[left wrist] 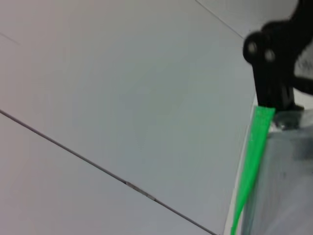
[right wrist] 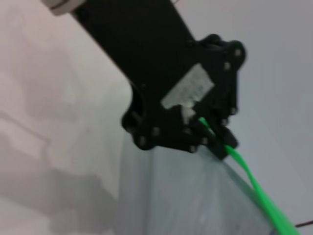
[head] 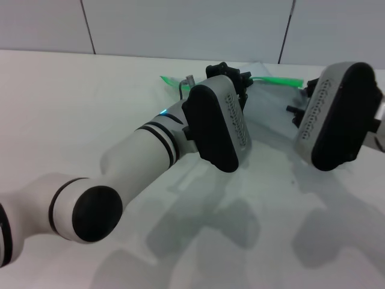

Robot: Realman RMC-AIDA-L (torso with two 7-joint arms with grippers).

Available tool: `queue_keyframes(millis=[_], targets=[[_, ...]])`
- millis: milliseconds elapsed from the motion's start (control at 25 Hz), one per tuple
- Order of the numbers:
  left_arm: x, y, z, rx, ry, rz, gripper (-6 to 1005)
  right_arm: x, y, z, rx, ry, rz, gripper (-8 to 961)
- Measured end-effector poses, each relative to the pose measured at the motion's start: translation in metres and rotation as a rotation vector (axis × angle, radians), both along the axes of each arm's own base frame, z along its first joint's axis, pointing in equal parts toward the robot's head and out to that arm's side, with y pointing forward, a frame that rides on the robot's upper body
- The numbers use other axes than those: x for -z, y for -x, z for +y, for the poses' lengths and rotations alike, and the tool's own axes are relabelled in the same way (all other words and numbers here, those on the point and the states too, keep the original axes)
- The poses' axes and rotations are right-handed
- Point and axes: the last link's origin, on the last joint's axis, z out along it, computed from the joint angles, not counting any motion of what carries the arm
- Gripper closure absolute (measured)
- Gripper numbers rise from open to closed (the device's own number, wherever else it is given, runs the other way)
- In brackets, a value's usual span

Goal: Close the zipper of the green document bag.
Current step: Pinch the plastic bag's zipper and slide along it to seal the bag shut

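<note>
My right gripper is pinching the bag's clear corner beside the zipper's green end. It should open and take that green end (head: pixel 297 82) to hold the zipper steady.
The green document bag (head: pixel 272 120) is held up at the far side of the table, translucent, with its bright green zipper (head: pixel 278 80) along the far edge. My left gripper (head: pixel 231 75) sits partway along that zipper. In the right wrist view the left gripper (right wrist: pixel 215 137) is shut on the zipper (right wrist: pixel 259 191), which runs out from between its fingers over the bag (right wrist: pixel 186 196). My right gripper (head: pixel 304 96) is at the zipper's right end. The left wrist view shows the right gripper (left wrist: pixel 276 105) open beside the end of the zipper (left wrist: pixel 252 161), at the bag (left wrist: pixel 288 186) corner.
The white table (head: pixel 72 108) spreads to the left and front of the bag. A grey panelled wall (head: pixel 180 24) rises right behind the bag's far edge. My left forearm (head: pixel 138 156) crosses the middle of the table.
</note>
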Motion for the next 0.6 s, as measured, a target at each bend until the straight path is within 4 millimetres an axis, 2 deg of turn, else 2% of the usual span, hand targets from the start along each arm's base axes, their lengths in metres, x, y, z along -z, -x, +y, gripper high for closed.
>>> queue_keyframes(millis=[240, 600], targets=[[0.0003, -0.0016, 0.0002, 0.005, 0.001, 0.0, 945, 0.009, 0.0048, -0.0005, -0.008, 0.023, 0.001, 718], [0.001, -0.0021, -0.0002, 0.006, 0.003, -0.001, 945, 0.0094, 0.0077, 0.0053, 0.017, 0.012, 0.031, 752]])
